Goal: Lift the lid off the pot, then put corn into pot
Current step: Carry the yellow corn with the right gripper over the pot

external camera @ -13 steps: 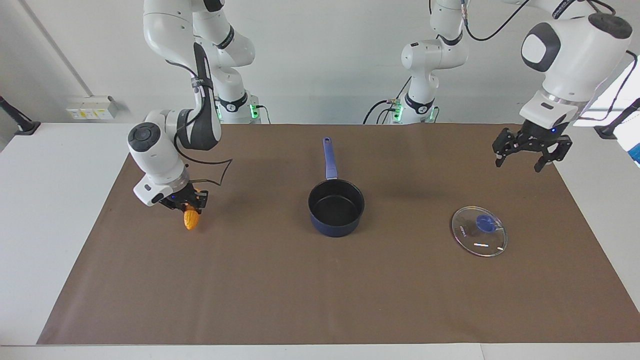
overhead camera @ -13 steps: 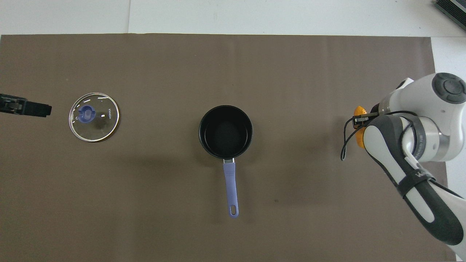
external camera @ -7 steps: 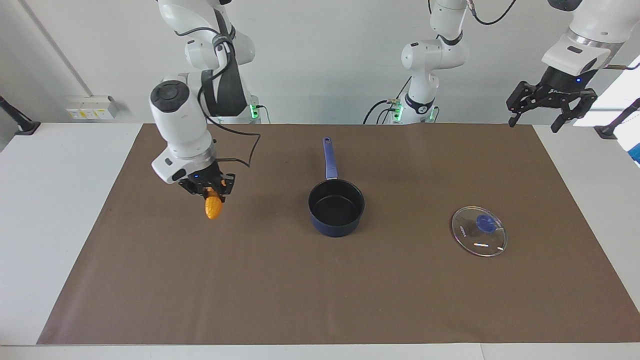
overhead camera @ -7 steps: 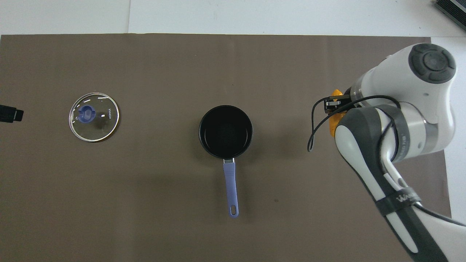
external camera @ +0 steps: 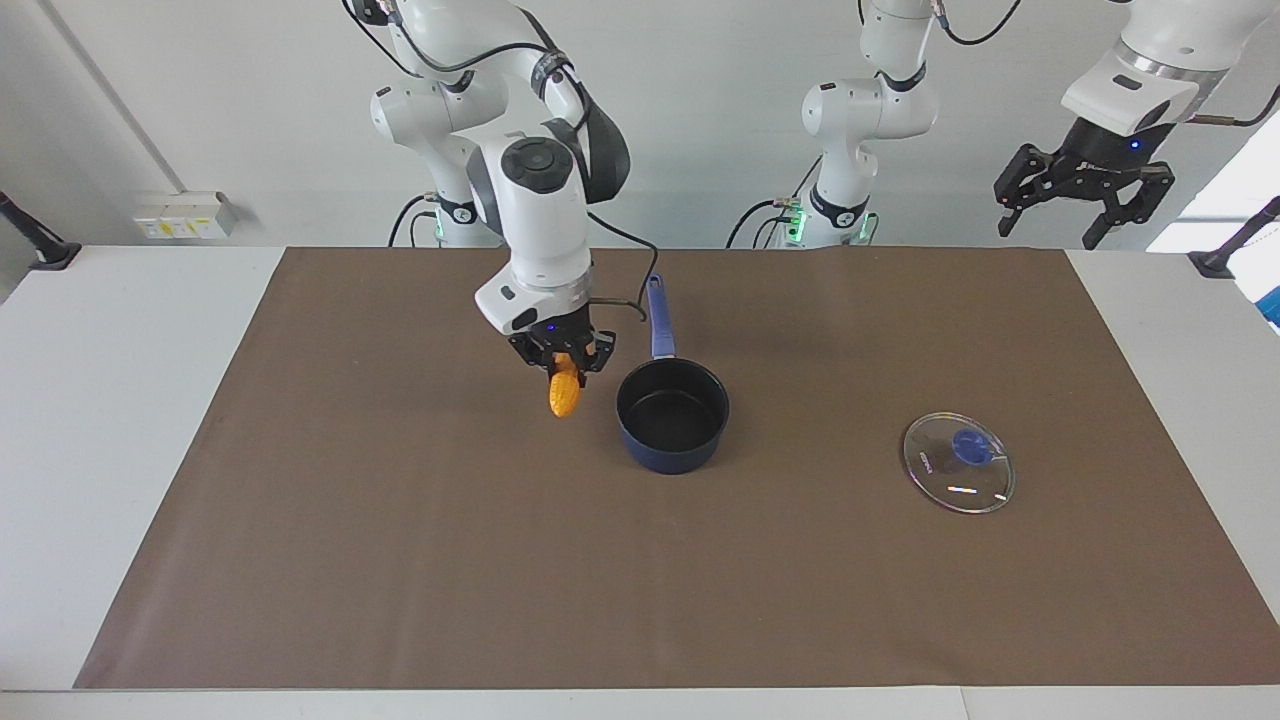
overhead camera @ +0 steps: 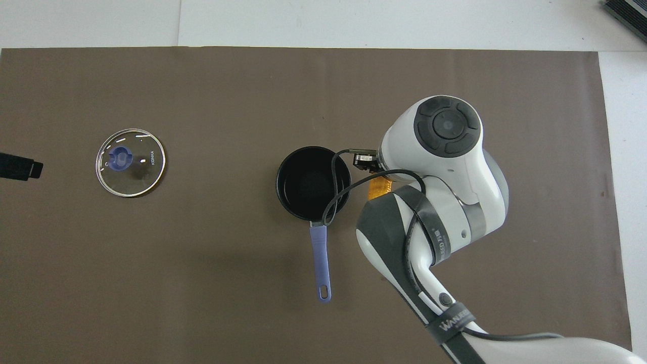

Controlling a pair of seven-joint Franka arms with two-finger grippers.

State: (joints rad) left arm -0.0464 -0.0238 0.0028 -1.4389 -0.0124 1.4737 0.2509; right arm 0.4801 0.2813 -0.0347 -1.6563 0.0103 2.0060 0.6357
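Next, my right gripper lets go of the corn inside the dark blue pot [overhead camera: 309, 190], on its bottom under the looping black cable.
The dark blue pot [external camera: 672, 415] [overhead camera: 313, 183] stands uncovered in the middle of the brown mat, its long handle [external camera: 657, 318] pointing toward the robots. My right gripper [external camera: 563, 368] is shut on the yellow-orange corn [external camera: 564, 396], which hangs tip down in the air over the mat, just beside the pot's rim toward the right arm's end. In the overhead view only a sliver of the corn [overhead camera: 380, 188] shows under the right wrist. The glass lid [external camera: 958, 462] [overhead camera: 130, 162] with its blue knob lies flat on the mat toward the left arm's end. My left gripper [external camera: 1078, 215] is open, empty and raised high.
The brown mat [external camera: 400, 560] covers most of the white table [external camera: 100, 400]. A black cable from the right wrist loops over the pot's rim [overhead camera: 334, 202] in the overhead view. The left gripper's tip [overhead camera: 20, 168] shows at that view's edge.
The right arm has carried the corn up and across the mat, from the right arm's end to beside the pot. The left gripper has risen away from the lid and stays open.
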